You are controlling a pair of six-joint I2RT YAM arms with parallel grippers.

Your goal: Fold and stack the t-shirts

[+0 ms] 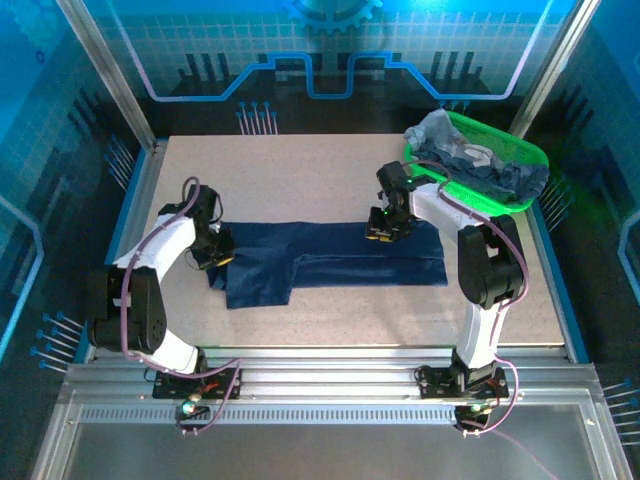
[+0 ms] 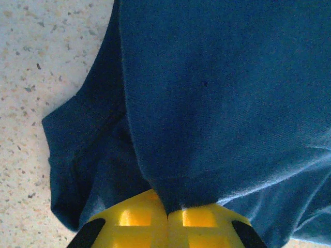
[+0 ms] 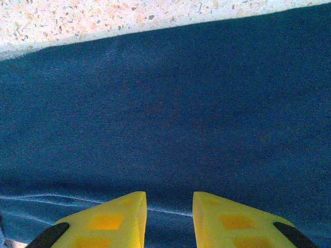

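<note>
My left gripper is to grab the sleeve flap again first and fold it back inside the folded navy strip (image 1: 265, 248), because the flap sticks out past the navy t-shirt's front edge.
A dark navy t-shirt (image 1: 330, 255) lies spread in a long strip across the middle of the table, with a sleeve flap hanging toward the front left. My left gripper (image 1: 222, 250) is at the shirt's left end, shut on a pinch of the navy cloth (image 2: 217, 103) that rises from between the yellow fingers (image 2: 168, 209). My right gripper (image 1: 383, 232) hovers just above the shirt's upper right part. Its jaws (image 3: 169, 206) stand open just above the flat cloth (image 3: 165, 119), with a fold edge running across the gap.
A bright green basket (image 1: 520, 150) at the back right holds more crumpled t-shirts (image 1: 470, 160), grey-blue and navy. Speckled tabletop (image 1: 300, 160) lies bare behind the shirt, and more of it (image 1: 400, 320) in front. Metal frame posts stand at the back corners.
</note>
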